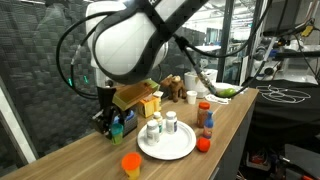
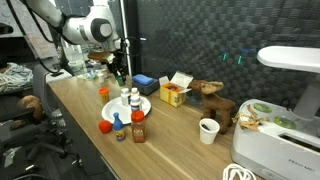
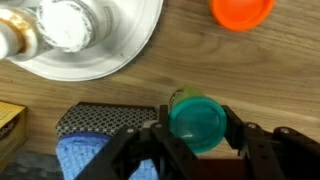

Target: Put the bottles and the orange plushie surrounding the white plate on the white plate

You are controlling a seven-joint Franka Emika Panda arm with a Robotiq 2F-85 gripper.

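Observation:
The green bottle, now beside the plate at the table's back edge, will be let go by my gripper on the bare near part of the white plate (image 1: pixel 165 151), in front of the white bottles.
The white plate (image 1: pixel 182 150) lies mid-table and also shows in the other exterior view (image 2: pixel 146 104) and in the wrist view (image 3: pixel 125 45). Three white bottles (image 1: pixel 153 128) (image 1: pixel 170 122) stand on it. My gripper (image 3: pixel 197 135) is closed around a short green bottle (image 3: pixel 197 118) beside the plate, at the table's back edge (image 1: pixel 116 126). An orange object (image 3: pixel 242 10) (image 1: pixel 131 164) lies on the wood near the plate. A red-capped bottle, a blue bottle and a small red object (image 1: pixel 204 144) stand on the plate's other side.
A yellow carton (image 1: pixel 150 101) and a brown plush toy (image 1: pixel 175 88) stand behind the plate. A blue cloth (image 3: pixel 85 160) and a black mesh pad (image 3: pixel 100 120) lie by the gripper. A white cup (image 2: pixel 208 130) stands further along the table. The table edge is near the small red object.

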